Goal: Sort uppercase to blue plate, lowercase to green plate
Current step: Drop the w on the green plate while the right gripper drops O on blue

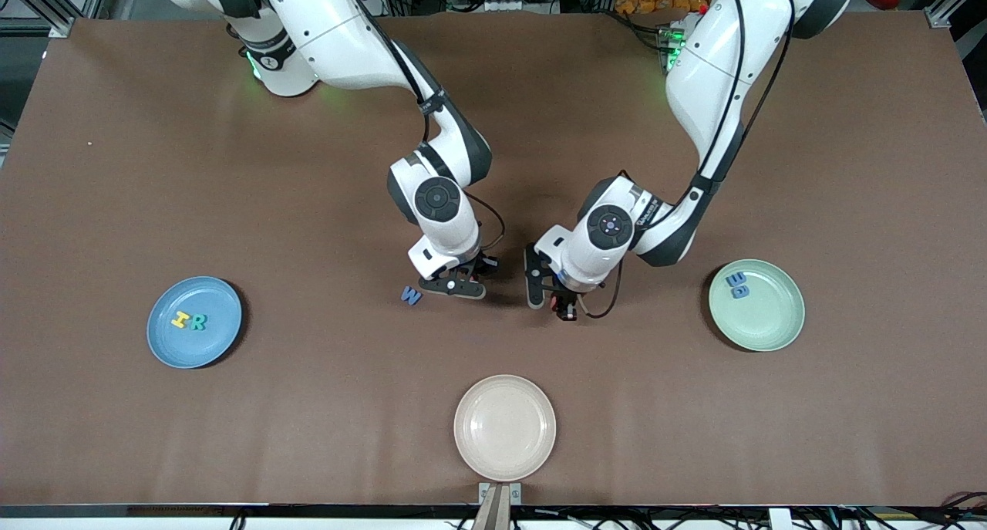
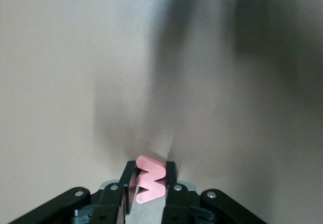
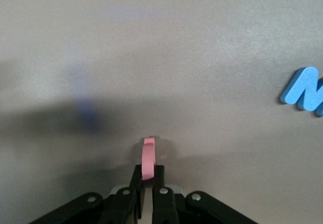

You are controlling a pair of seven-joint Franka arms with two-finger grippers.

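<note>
Next, I open my left gripper and release the red w near the middle of the green plate (image 1: 766, 317), next to the blue letters.
The blue plate (image 1: 158, 343) at the right arm's end holds the yellow H (image 1: 180, 321) and teal R (image 1: 198, 323). The green plate (image 1: 771, 322) at the left arm's end holds two blue lowercase letters (image 1: 739, 285). The blue W (image 1: 411, 295) lies on the table beside my right gripper (image 1: 461, 285) and also shows in the right wrist view (image 3: 305, 92). My right gripper (image 3: 148, 171) is shut on a red letter (image 3: 148, 156) that is seen edge-on. My left gripper (image 1: 564, 309), low over the table's middle, is shut on the red w (image 2: 150, 181). The yellow h is out of view.
A cream plate (image 1: 505, 427) with nothing in it stands near the table's front edge, nearer to the front camera than both grippers. The two grippers are close together, side by side, over the brown table top.
</note>
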